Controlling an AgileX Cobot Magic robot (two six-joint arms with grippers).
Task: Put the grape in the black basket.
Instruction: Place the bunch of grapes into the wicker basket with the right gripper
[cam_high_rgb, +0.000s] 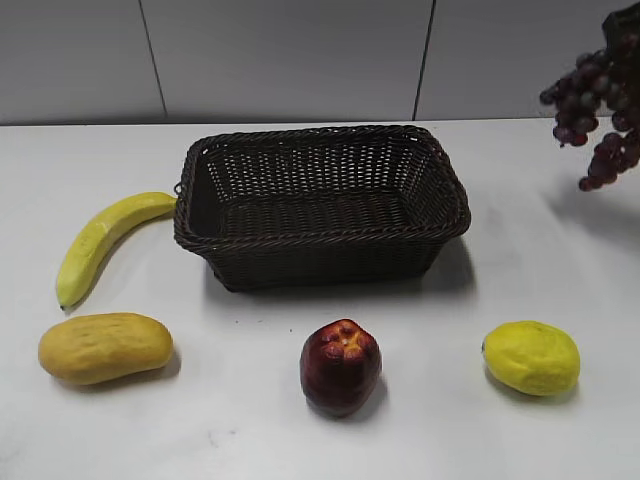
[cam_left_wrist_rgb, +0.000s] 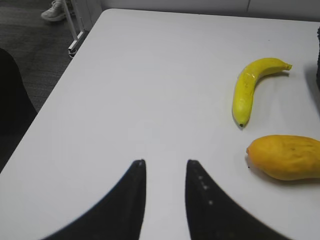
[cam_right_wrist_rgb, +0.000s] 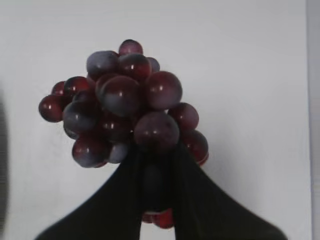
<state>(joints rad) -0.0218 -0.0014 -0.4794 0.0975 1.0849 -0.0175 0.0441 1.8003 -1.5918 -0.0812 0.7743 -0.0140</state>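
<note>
I will let go of the grape with my right gripper on the bottom of the black basket, in the half nearer the banana (cam_high_rgb: 299, 197).
The grape (cam_high_rgb: 597, 110) is a bunch of dark purple-red grapes hanging in the air at the far right of the exterior view, above and right of the black basket (cam_high_rgb: 320, 205). In the right wrist view my right gripper (cam_right_wrist_rgb: 156, 155) is shut on the grape (cam_right_wrist_rgb: 125, 105), with the white table below. The right gripper itself is mostly out of the exterior view. The black basket stands empty at the middle back of the table. My left gripper (cam_left_wrist_rgb: 164, 162) is open and empty over bare table, left of the banana.
A yellow banana (cam_high_rgb: 100, 243) and a mango (cam_high_rgb: 105, 347) lie left of the basket; both show in the left wrist view, banana (cam_left_wrist_rgb: 250, 87), mango (cam_left_wrist_rgb: 285, 157). A dark red apple (cam_high_rgb: 340, 366) sits in front. A lemon (cam_high_rgb: 532, 357) lies front right.
</note>
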